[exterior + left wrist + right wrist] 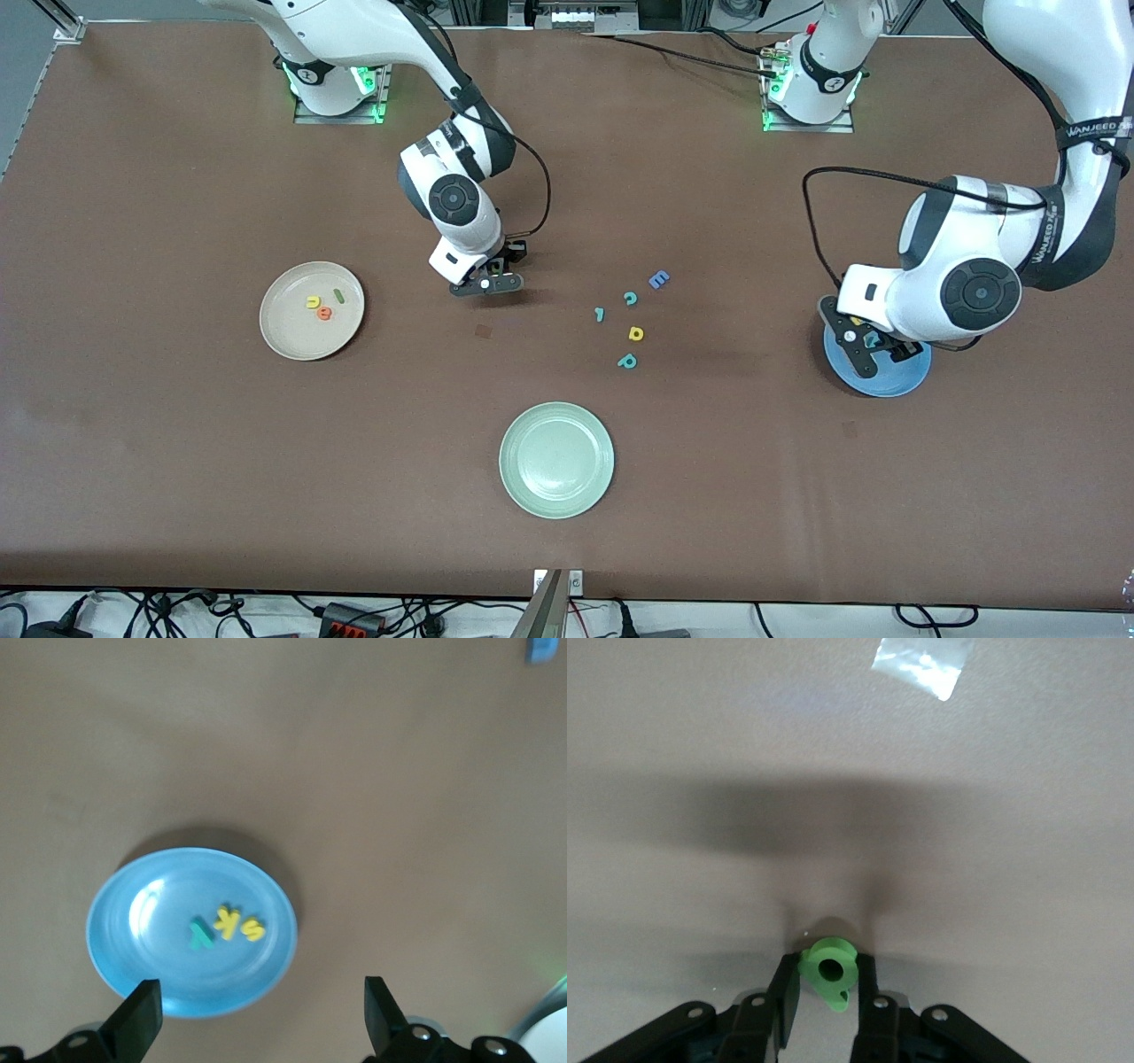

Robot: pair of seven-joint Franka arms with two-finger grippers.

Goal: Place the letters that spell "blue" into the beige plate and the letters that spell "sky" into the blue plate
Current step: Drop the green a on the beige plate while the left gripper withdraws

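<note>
My right gripper needs to release the green b in the beige plate (286,323), setting it free beside the yellow u and opposite the green l.
A green b (831,953) sits between the fingers of my right gripper (827,973), which is shut on it low over the brown table (177,177). That gripper (485,283) is between the beige plate (288,332) and the loose letters. The beige plate holds a yellow u (313,302), an orange e (324,313) and a thin green l (338,296). My left gripper (873,341) hangs open over the blue plate (886,383). In the blue plate (159,904) lie a teal y (200,933), a yellow k (228,922) and a yellow s (252,928); my left gripper (261,992) holds nothing.
Loose letters lie mid-table: a blue E (658,280), a teal c (630,299), a small teal letter (600,314), a yellow letter (635,333) and a teal p (627,361). A pale green plate (556,459) sits nearer the front camera.
</note>
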